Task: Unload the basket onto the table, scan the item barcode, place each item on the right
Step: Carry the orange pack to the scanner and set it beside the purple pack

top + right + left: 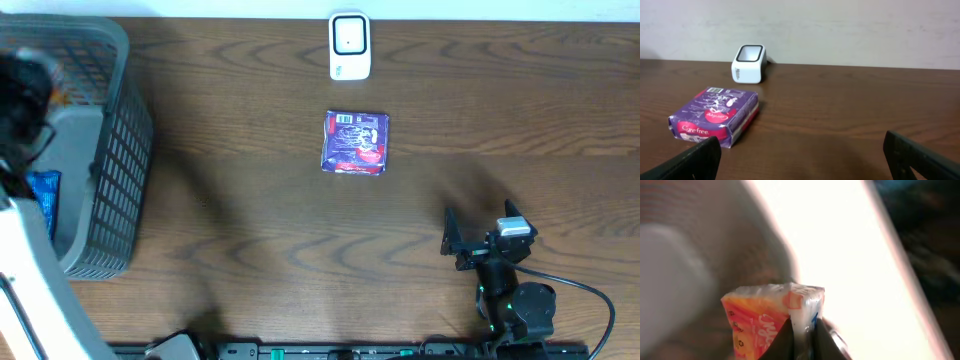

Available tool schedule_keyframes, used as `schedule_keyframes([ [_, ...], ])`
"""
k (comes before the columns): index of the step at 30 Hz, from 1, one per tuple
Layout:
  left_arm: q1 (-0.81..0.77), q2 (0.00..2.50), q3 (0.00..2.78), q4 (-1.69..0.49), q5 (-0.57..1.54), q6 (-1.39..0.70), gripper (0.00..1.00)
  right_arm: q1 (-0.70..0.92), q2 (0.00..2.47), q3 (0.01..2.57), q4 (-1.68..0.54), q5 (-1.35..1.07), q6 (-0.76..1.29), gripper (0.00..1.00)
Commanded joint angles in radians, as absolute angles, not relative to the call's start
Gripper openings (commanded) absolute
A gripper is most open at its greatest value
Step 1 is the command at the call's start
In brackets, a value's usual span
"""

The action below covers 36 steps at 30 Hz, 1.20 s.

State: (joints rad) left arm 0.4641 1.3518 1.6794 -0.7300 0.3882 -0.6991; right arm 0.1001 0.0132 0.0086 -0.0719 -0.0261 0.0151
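Observation:
My left gripper is going to let go of the orange and white packet on the table [303, 149] next to the edge of the purple pack that faces the basket.
In the left wrist view my left gripper [802, 341] is shut on the edge of an orange and white plastic packet [760, 320], which sticks up between the dark fingers. From overhead, that arm is a black blur [24, 95] above the grey basket [120, 170] at far left. The white barcode scanner [349, 45] stands at the back middle of the table. A purple Carefree pack [355, 142] lies flat in front of it, with a barcode on its upper face. My right gripper [480, 233] hovers open at the front right, empty, facing the pack [715, 115] and the scanner [749, 63].
The basket holds a blue packet [46, 195] near its left side. A white link of the left arm [30, 290] fills the lower left corner. The right arm's cable [590, 295] loops near the table's front right edge. A pale wall [840, 30] backs the table.

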Motion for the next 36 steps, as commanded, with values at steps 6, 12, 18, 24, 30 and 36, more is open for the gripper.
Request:
schedule_keyframes([
  [6, 0.032, 1.335, 1.691, -0.680, 0.409, -0.500, 0.08, 0.091, 0.012, 0.006, -0.075, -0.020, 0.029, 0.99],
  [12, -0.216, 1.428, 1.691, -0.696, 0.162, -0.302, 0.08, 0.091, 0.012, 0.006, -0.075, -0.020, 0.029, 0.99],
  [18, -0.345, 1.589, 1.690, -0.697, -0.001, -0.160, 0.08, 0.091, 0.012, 0.006, -0.075, -0.020, 0.029, 0.99],
  [24, -0.385, 1.773, 1.690, -0.745, -0.055, -0.124, 0.07, 0.091, 0.012, 0.006, -0.075, -0.020, 0.029, 0.99],
  [30, -0.392, 1.945, 1.690, -0.797, -0.051, -0.132, 0.07, 0.091, 0.012, 0.006, -0.075, -0.020, 0.029, 0.99],
  [36, -0.415, 2.057, 1.690, -0.806, 0.023, -0.141, 0.13, 0.091, 0.012, 0.006, -0.075, -0.020, 0.029, 0.99],
])
